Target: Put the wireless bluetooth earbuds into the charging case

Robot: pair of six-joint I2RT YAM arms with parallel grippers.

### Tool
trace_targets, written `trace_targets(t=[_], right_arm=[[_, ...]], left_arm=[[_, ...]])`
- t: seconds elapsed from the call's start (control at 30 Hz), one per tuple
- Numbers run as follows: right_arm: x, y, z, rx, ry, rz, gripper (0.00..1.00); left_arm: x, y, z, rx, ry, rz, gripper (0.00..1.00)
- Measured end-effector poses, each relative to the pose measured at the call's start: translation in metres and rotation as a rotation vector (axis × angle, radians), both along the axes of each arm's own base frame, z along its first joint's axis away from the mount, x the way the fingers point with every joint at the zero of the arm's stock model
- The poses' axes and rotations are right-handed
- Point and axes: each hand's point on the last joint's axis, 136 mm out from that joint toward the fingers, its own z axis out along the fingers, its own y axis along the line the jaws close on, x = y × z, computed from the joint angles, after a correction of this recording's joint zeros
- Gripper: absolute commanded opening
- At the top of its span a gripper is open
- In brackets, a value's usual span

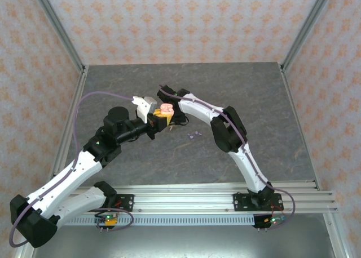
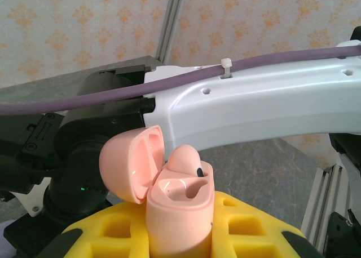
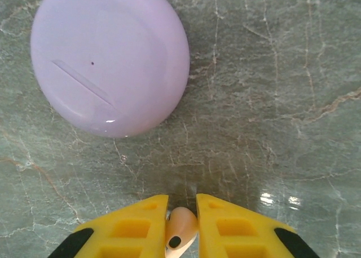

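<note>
The pink earbud's stem slants across my right fingers; next I set it down and retake its head (image 3: 182,220), stem along the fingers.
A salmon-pink charging case (image 2: 180,213) stands upright with its lid (image 2: 128,163) flipped open to the left. My left gripper (image 2: 180,238) is shut on the case body, one yellow finger (image 2: 110,231) on each side. One pink earbud (image 2: 186,158) sits in the far well and the near well is empty. From above, the case (image 1: 166,108) is at mid-table, close against the right arm's wrist. My right gripper (image 3: 181,214) is low over the table and shut on another salmon-pink earbud (image 3: 181,227), pinched between its yellow fingertips. Two light purple earbuds (image 1: 194,135) lie on the table.
A closed light purple case (image 3: 110,61) lies on the marble table (image 3: 271,100) just ahead and left of my right gripper. The right arm's white forearm (image 2: 254,109) and purple cable (image 2: 169,84) cross right behind the pink case. Patterned walls and metal posts (image 1: 59,27) enclose the table.
</note>
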Motion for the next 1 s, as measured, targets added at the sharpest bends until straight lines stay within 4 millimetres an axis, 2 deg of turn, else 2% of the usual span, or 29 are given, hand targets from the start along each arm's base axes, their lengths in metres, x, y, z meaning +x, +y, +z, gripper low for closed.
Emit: trace_targets(t=[0.13, 0.27, 0.37, 0.5, 0.73, 1.0], right_arm=[[0.000, -0.006, 0.001, -0.005, 0.002, 0.003, 0.18], [0.002, -0.030, 0.001, -0.019, 0.016, 0.001, 0.18], [0.011, -0.051, 0.001, -0.028, 0.017, 0.007, 0.18], [0.023, -0.070, 0.000, -0.042, 0.006, 0.044, 0.18], [0.019, -0.072, 0.003, -0.069, 0.001, 0.153, 0.19], [0.016, -0.061, 0.003, -0.074, -0.004, 0.215, 0.33]], left_arm=[[0.000, 0.000, -0.001, 0.001, 0.002, 0.001, 0.15], [0.000, 0.000, -0.002, 0.004, 0.005, 0.002, 0.15], [0.000, 0.000, -0.002, 0.004, 0.005, 0.002, 0.15], [0.000, 0.000, -0.002, 0.004, 0.005, 0.002, 0.15], [0.000, 0.000, -0.002, 0.004, 0.005, 0.002, 0.15], [0.000, 0.000, -0.002, 0.004, 0.005, 0.002, 0.15]])
